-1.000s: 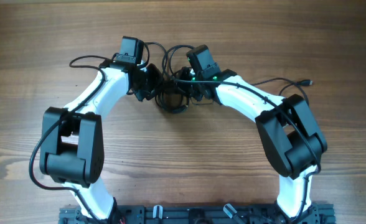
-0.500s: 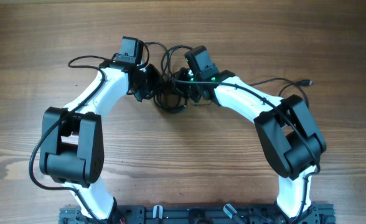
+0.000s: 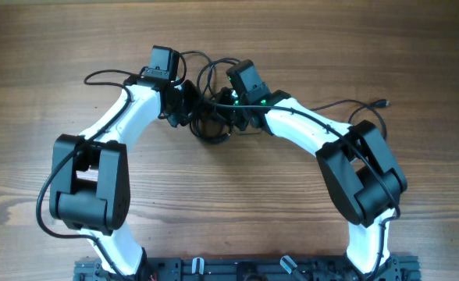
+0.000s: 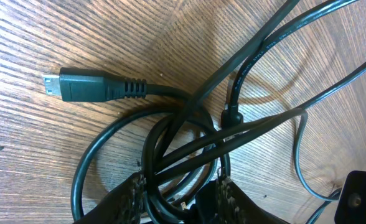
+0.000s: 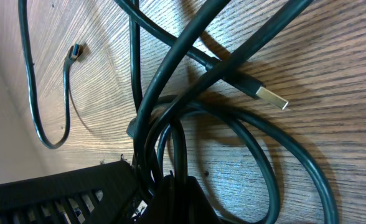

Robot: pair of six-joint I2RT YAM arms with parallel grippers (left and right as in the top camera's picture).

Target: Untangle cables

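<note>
Several crossed cords are bunched up inside my left gripper's fingers. My left gripper should close and pinch only the cords' top loop (image 4: 149, 152) before it pulls that loop out.
The cables (image 3: 212, 131) lie as a tangled black bundle on the wooden table between my two grippers. My left gripper (image 3: 189, 105) is at the bundle's left side and my right gripper (image 3: 231, 109) at its right side. In the left wrist view several looped cords (image 4: 189, 143) pass between my left fingers (image 4: 182, 196), which are part open; a dark plug (image 4: 77, 86) lies free at the upper left. In the right wrist view my right fingers (image 5: 152, 193) pinch cords of the cables (image 5: 170, 93). A silver-tipped USB plug (image 5: 270, 98) and a small plug (image 5: 76, 51) lie loose.
One thin cord runs right across the table to a small plug (image 3: 384, 103). A thin black loop (image 3: 97, 76) lies left of the left arm. A black rail (image 3: 237, 269) lines the table's front edge. Both arm bases stand at the front.
My right gripper has shifted slightly left and toward the front, toward the left gripper, and the bundle has bunched a little leftward. The left arm has barely moved.
</note>
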